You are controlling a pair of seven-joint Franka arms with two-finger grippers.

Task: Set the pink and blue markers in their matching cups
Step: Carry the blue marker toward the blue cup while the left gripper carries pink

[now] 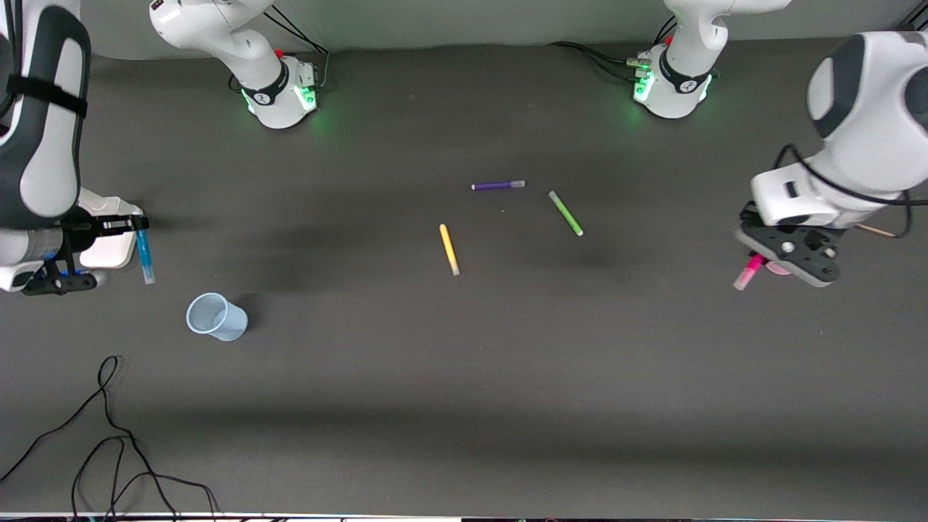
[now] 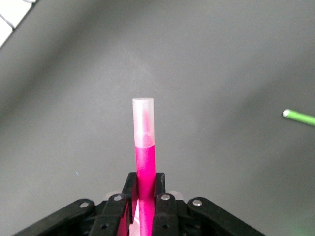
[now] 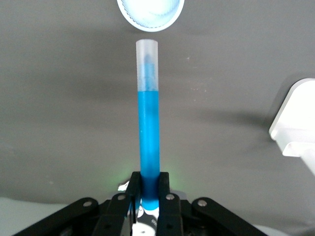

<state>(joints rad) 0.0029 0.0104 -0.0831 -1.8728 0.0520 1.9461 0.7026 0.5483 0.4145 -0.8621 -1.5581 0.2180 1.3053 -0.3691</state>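
Observation:
Next, I release the sky-blue marker, still hanging above the table, from my right gripper inside the pale blue cup (image 1: 212, 309) (image 3: 151, 9), with its cap down and the marker leaning on the cup's rim.
My right gripper (image 1: 139, 230) is shut on the sky-blue marker (image 1: 145, 255), which hangs cap-down above the table near the right arm's end. In the right wrist view the fingers (image 3: 165, 183) clamp the blue marker (image 3: 148, 132), and the pale blue cup (image 3: 150, 7) shows past its cap. That blue cup (image 1: 216, 317) stands on the table, nearer the front camera than the marker. My left gripper (image 1: 757, 257) is shut on the pink marker (image 1: 748, 272), also seen in the left wrist view (image 2: 144, 147). A pale pink sliver (image 1: 777, 269) under this gripper may be the pink cup, mostly hidden.
A purple marker (image 1: 498, 185), a green marker (image 1: 565, 213) and a yellow marker (image 1: 449, 249) lie mid-table. The green marker's tip shows in the left wrist view (image 2: 299, 116). Black cables (image 1: 109, 435) lie near the front edge at the right arm's end.

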